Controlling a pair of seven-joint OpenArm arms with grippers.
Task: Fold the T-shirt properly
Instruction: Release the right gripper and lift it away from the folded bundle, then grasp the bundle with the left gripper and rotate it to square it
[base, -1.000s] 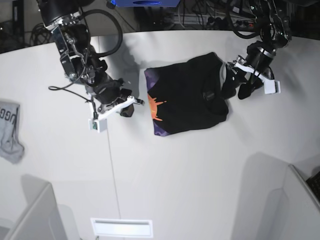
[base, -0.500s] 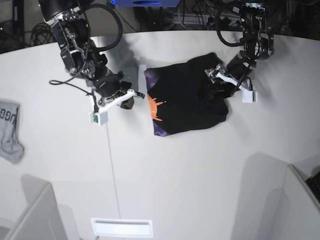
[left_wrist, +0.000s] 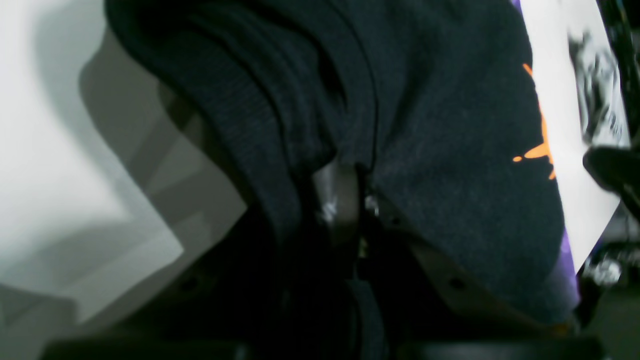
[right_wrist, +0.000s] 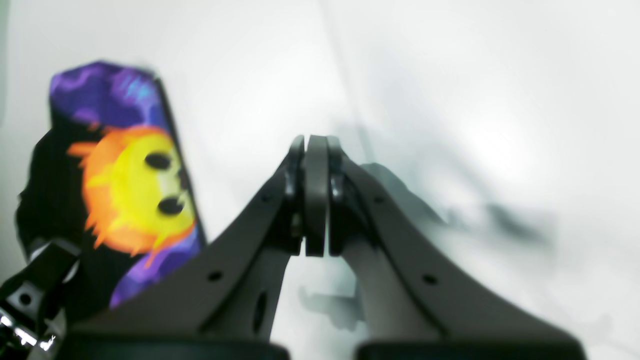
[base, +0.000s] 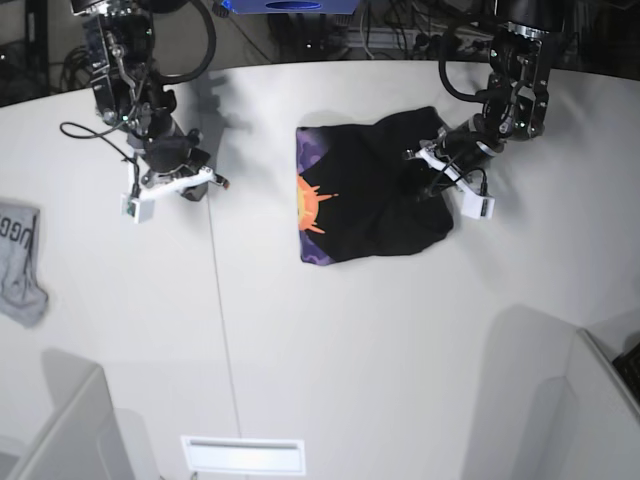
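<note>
The robot's left gripper should put the black T-shirt down centred on the spot (base: 317, 165) (left_wrist: 531, 210) just behind the shirt's orange sun print. The T-shirt now lies at the table's middle back.
The black T-shirt (base: 370, 195) lies folded at the table's middle back, its orange sun print (base: 312, 207) on the left part. My left gripper (base: 428, 180) sits at the shirt's right edge. In the left wrist view its jaws (left_wrist: 357, 195) are pinched together with a fold of the black cloth (left_wrist: 450, 150) bunched around them. My right gripper (base: 200, 185) hovers well to the left of the shirt, apart from it. The right wrist view shows it (right_wrist: 315, 200) shut with nothing in it, with the T-shirt's print (right_wrist: 130, 190) off to the side.
A small grey garment with lettering (base: 20, 262) hangs at the table's left edge. Grey partitions stand at the lower left (base: 70, 430) and lower right (base: 600, 400). A white slot (base: 243, 455) sits at the front edge.
My left gripper moved in onto the shirt's right edge and closed on the cloth. The right arm drew away to the left and back, still shut.
</note>
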